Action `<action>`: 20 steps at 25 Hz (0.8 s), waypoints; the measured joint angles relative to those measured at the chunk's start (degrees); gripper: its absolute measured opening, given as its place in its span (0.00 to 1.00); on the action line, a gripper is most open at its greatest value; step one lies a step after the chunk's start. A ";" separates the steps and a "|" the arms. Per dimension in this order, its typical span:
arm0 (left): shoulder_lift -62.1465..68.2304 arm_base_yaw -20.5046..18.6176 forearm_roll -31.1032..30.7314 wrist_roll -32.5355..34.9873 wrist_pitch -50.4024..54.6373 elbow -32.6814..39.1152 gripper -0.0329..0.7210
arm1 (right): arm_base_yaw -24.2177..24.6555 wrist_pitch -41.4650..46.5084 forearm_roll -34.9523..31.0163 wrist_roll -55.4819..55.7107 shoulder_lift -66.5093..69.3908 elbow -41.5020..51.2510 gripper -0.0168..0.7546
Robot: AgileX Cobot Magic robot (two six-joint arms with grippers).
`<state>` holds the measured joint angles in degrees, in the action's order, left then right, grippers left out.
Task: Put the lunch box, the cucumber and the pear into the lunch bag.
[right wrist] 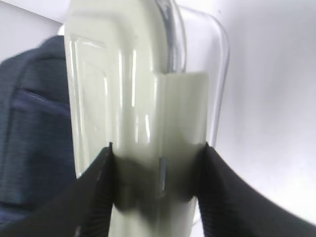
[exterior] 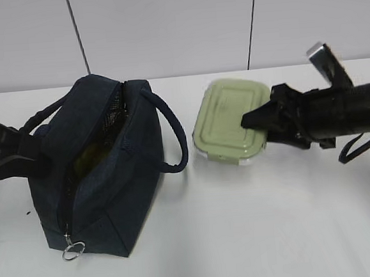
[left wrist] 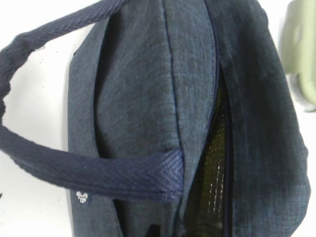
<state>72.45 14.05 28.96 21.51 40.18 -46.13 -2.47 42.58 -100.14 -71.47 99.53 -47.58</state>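
Observation:
The robot's right gripper needs to let go of the lunch box, now tilted just beside the bag, inside the open zipper of the navy lunch bag (exterior: 119, 161), between its sides.
The navy lunch bag (exterior: 111, 183) stands at the left with its zipper open. It fills the left wrist view (left wrist: 148, 98). Something yellow-green (exterior: 89, 157) shows in the opening; I cannot tell if it is the pear or the cucumber. Neither lies on the table. The lunch box (exterior: 225, 116), with a sage-green lid, is just right of the bag, tilted with its lid toward the camera. My right gripper (exterior: 246, 121) is shut on its right edge. In the right wrist view the gripper (right wrist: 157, 147) has one finger on each face of the box (right wrist: 138, 89). My left gripper (exterior: 20, 158) is against the bag's left side, jaws hidden.
The bag's ring pull (exterior: 72, 250) hangs at its near end. One handle (exterior: 175, 136) loops out toward the lunch box, and the other handle (left wrist: 98, 173) crosses the left wrist view. The white table (exterior: 276, 234) spreads in front, with a white wall behind.

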 joint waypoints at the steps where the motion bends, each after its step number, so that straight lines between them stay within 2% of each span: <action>1: 0.00 0.00 0.00 0.00 0.00 0.00 0.02 | 0.00 0.12 0.19 0.00 -1.53 -0.44 0.46; 7: 0.00 0.00 -0.15 0.00 0.00 0.00 0.02 | -2.33 4.64 1.52 2.86 -5.47 -8.94 0.46; 10: 0.00 0.00 -0.27 0.00 0.00 0.00 0.02 | -6.12 4.73 1.74 4.55 -4.66 -14.67 0.46; 16: 0.00 0.00 -0.27 0.00 -0.11 0.00 0.02 | -16.82 1.90 1.90 6.32 1.58 -24.54 0.46; 20: 0.00 0.00 -0.33 0.00 -0.28 0.00 0.02 | -20.17 1.46 2.74 7.07 5.44 -27.15 0.46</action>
<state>72.45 14.05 28.64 21.51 39.90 -46.13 -22.64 44.03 -97.41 -64.40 104.97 -74.73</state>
